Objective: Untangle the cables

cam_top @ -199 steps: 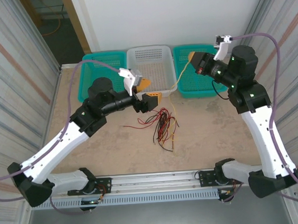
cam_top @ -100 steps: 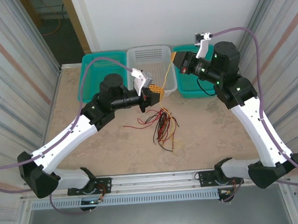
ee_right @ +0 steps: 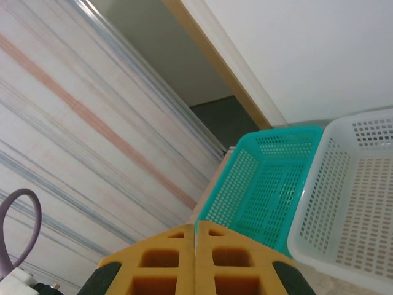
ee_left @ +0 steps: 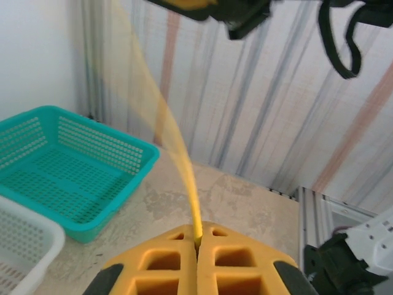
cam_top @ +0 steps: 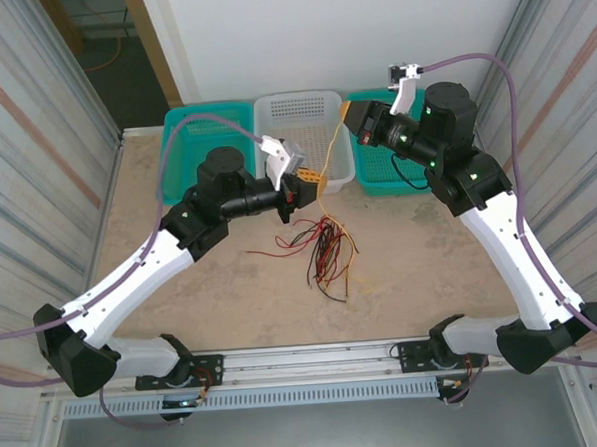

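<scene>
My left gripper will let go of the yellow cable inside the teal basket (cam_top: 218,144) nearest the dark doorway.
A tangle of thin red, black and yellow cables (cam_top: 325,247) lies on the table's middle. One yellow cable (cam_top: 330,152) rises from the left gripper (cam_top: 314,183) toward the right gripper (cam_top: 350,114), which hangs over the white basket's right rim. In the left wrist view my left gripper (ee_left: 198,238) is shut on that yellow cable (ee_left: 184,166), which runs up and left, blurred. The right gripper (ee_right: 196,228) has its fingers parted by a thin slit, with nothing visible between them. I cannot tell whether the cable's top end still touches it.
Three baskets line the back edge: a teal basket (cam_top: 209,138), a white basket (cam_top: 304,133) and another teal basket (cam_top: 391,169). Corrugated walls close both sides. The left arm reaches across the table's left half toward the pile.
My left gripper moved right and shut on the yellow cable. The right arm swung left to the white basket's rim, and its jaws have just parted slightly.
</scene>
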`<action>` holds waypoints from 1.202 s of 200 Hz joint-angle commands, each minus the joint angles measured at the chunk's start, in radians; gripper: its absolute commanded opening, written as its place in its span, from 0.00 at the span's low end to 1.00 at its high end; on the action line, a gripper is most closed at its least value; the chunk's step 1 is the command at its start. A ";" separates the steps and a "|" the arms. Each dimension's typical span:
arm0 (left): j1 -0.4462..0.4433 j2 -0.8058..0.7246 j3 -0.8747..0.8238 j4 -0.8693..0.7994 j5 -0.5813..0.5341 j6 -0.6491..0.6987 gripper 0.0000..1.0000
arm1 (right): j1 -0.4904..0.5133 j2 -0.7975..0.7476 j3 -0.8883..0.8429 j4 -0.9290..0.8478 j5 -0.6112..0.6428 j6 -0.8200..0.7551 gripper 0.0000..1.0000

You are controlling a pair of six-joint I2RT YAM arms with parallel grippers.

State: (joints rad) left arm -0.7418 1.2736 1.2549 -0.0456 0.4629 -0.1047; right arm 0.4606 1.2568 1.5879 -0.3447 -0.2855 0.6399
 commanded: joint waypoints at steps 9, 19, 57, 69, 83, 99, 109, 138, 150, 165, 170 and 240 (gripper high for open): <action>0.106 -0.060 -0.012 0.030 -0.163 -0.057 0.00 | -0.008 -0.044 0.005 -0.072 0.118 -0.068 0.60; 0.146 -0.079 -0.014 0.021 -0.246 -0.068 0.00 | -0.032 -0.061 -0.017 -0.106 0.140 -0.078 0.64; 0.365 -0.046 0.056 -0.058 -0.463 -0.073 0.00 | -0.109 -0.155 -0.198 -0.140 0.117 -0.063 0.64; 0.466 0.005 0.090 -0.073 -0.421 -0.106 0.00 | -0.111 -0.179 -0.249 -0.151 0.105 -0.064 0.64; 0.562 0.064 0.107 -0.045 -0.378 -0.128 0.00 | -0.109 -0.204 -0.302 -0.165 0.089 -0.061 0.64; 0.635 0.139 0.152 -0.035 -0.380 -0.093 0.00 | -0.109 -0.237 -0.362 -0.172 0.078 -0.045 0.63; 0.672 0.183 0.189 -0.040 -0.370 -0.069 0.00 | -0.109 -0.260 -0.398 -0.170 0.069 -0.032 0.63; 0.754 0.288 0.269 -0.030 -0.344 -0.074 0.00 | -0.106 -0.319 -0.470 -0.178 0.062 -0.016 0.63; 0.775 0.330 0.306 -0.045 -0.337 -0.066 0.00 | -0.105 -0.329 -0.487 -0.186 0.056 -0.013 0.63; 0.789 0.390 0.362 -0.089 -0.322 -0.048 0.00 | -0.103 -0.334 -0.501 -0.194 0.052 -0.009 0.63; 0.791 0.406 0.375 -0.103 -0.324 -0.039 0.00 | -0.102 -0.336 -0.506 -0.196 0.054 -0.009 0.63; 0.788 0.568 0.440 -0.191 -0.224 -0.017 0.10 | -0.097 -0.335 -0.522 -0.191 0.060 -0.006 0.62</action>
State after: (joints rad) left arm 0.0505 1.8080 1.6669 -0.1902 0.1875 -0.1421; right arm 0.3538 0.9287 1.0729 -0.5289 -0.2134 0.6201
